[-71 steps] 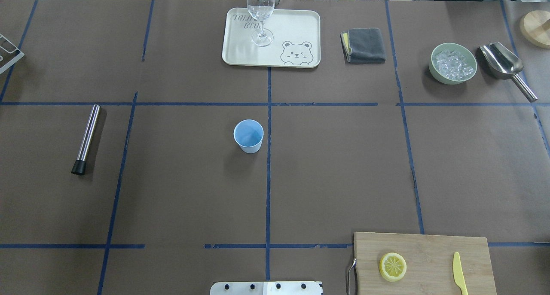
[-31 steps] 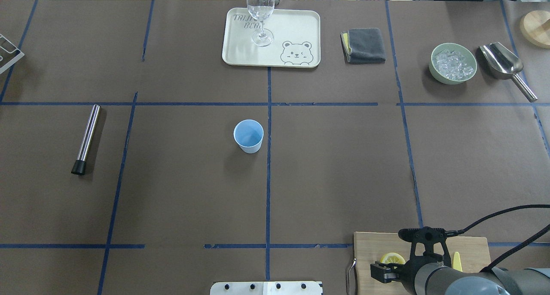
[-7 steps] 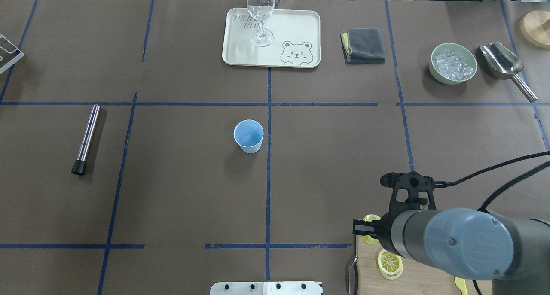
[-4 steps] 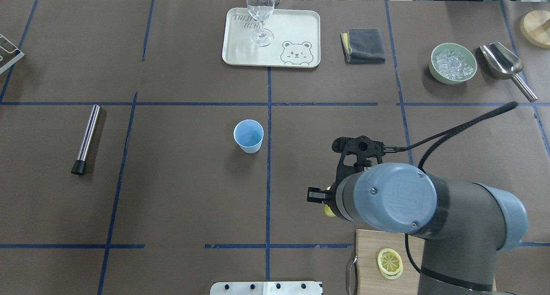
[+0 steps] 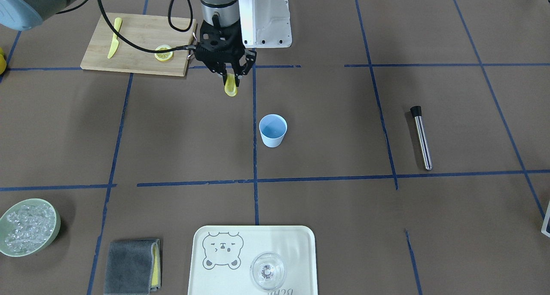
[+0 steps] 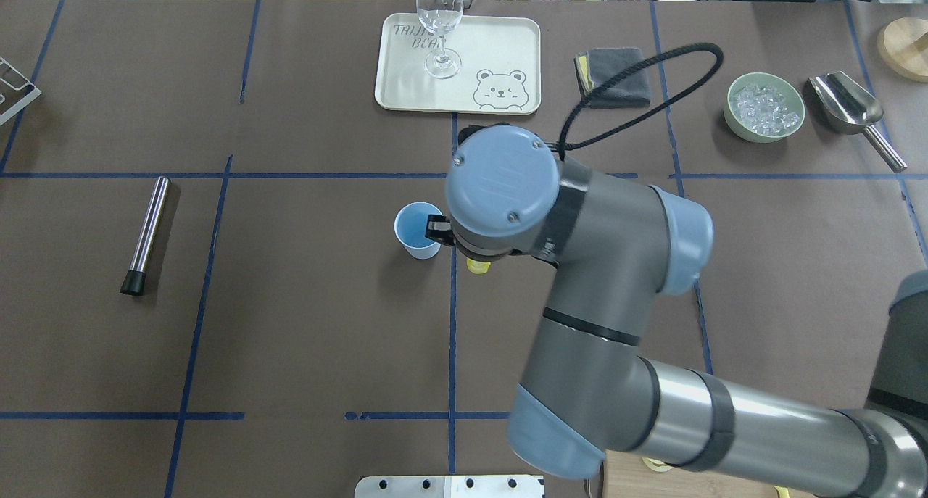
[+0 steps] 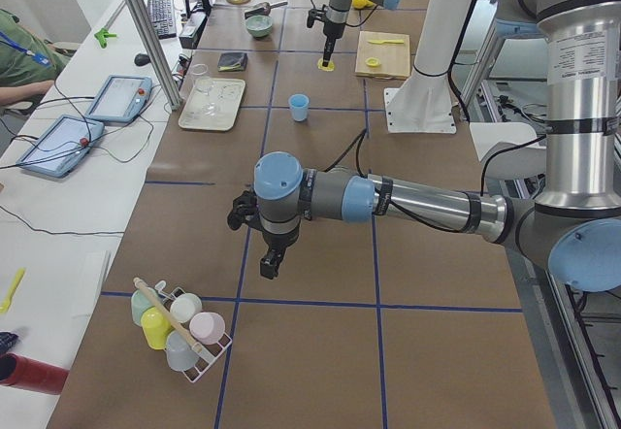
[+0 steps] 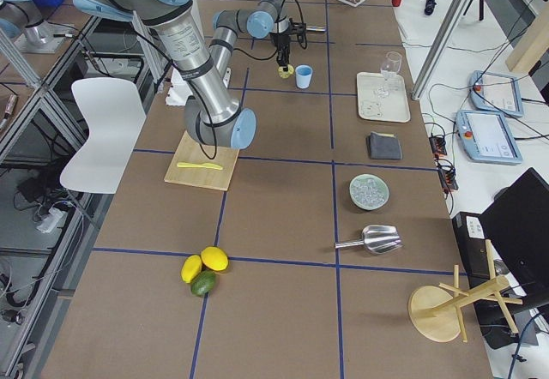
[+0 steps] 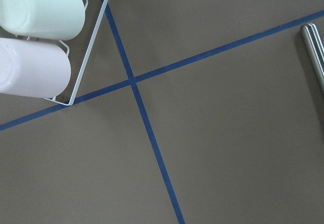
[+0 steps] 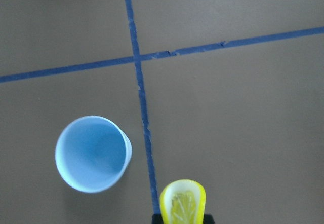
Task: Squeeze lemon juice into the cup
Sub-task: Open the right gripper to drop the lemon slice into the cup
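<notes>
I will release the yellow lemon slice from my right gripper in the opening of the pale blue cup (image 5: 274, 126) (image 10: 93, 154) next to the tape.
My right gripper (image 5: 230, 75) is shut on a yellow lemon slice (image 5: 230, 88), pinched and hanging below the fingers above the table. In the right wrist view the slice (image 10: 183, 201) is over a blue tape line, to the right of the pale blue cup (image 10: 91, 153) and not over its mouth. The cup (image 5: 273, 130) stands upright and looks empty. In the overhead view the wrist covers part of the cup (image 6: 415, 226). A second lemon slice (image 5: 163, 53) lies on the wooden board (image 5: 137, 37). My left gripper (image 7: 269, 262) hangs over the table's left end; I cannot tell whether it is open.
A yellow knife (image 5: 113, 44) lies on the board. A tray (image 5: 296, 243) holds a clear glass (image 5: 267, 270). A green bowl of ice (image 5: 28, 226), a grey cloth (image 5: 131, 267), a steel scoop (image 6: 848, 106) and a metal muddler (image 5: 421, 138) lie around. A wire rack of cups (image 9: 35, 11) is under the left wrist.
My right arm came in over the board, took one lemon slice and carried it left and forward to just beside the cup. The other slice stayed on the board.
</notes>
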Tool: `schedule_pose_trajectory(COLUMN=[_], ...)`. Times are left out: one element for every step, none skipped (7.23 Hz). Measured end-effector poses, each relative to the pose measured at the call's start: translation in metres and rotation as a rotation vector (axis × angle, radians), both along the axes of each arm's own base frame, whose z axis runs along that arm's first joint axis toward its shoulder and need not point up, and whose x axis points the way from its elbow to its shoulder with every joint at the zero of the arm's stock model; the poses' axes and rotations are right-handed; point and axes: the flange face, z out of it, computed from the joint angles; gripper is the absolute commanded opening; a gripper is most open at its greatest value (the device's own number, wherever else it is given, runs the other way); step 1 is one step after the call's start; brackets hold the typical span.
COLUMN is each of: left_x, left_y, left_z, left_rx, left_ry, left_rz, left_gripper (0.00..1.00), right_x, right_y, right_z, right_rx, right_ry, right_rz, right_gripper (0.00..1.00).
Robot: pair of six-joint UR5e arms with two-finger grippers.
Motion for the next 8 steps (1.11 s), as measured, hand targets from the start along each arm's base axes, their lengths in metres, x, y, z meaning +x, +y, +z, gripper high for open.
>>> schedule_pose_trajectory(left_x=[0.0, 0.0, 0.0, 0.0, 0.0, 0.0, 0.0, 0.0], left_y=[0.0, 0.0, 0.0, 0.0, 0.0, 0.0, 0.0, 0.0], left_z=[0.0, -0.001, 0.0, 0.0, 0.0, 0.0, -0.001, -0.001], left_rx=[0.001, 0.001, 0.0, 0.0, 0.0, 0.0, 0.001, 0.002], left_ry=[0.0, 0.0, 0.0, 0.0, 0.001, 0.001, 0.001, 0.002], left_rz=[0.0, 0.0, 0.0, 0.0, 0.0, 0.0, 0.0, 0.0], left_gripper=[1.0, 1.0, 1.0, 1.0, 1.0, 1.0, 1.0, 1.0], right_x=[-0.023, -0.047, -0.066, -0.076, -0.08, -0.082, -0.085, -0.087], right_y=[-0.029, -0.053, -0.068, -0.075, -0.077, -0.077, -0.075, -0.072], right_z=[-0.023, -0.041, -0.048, -0.049, -0.047, -0.045, -0.043, -0.038], right_rx=[-0.006, -0.007, -0.006, -0.006, -0.007, -0.01, -0.016, -0.02], right_ry=[0.018, 0.027, 0.029, 0.031, 0.035, 0.037, 0.038, 0.042], right_rz=[0.013, 0.022, 0.024, 0.023, 0.021, 0.017, 0.01, 0.003], right_gripper=[0.12, 0.12, 0.13, 0.13, 0.13, 0.13, 0.14, 0.24])
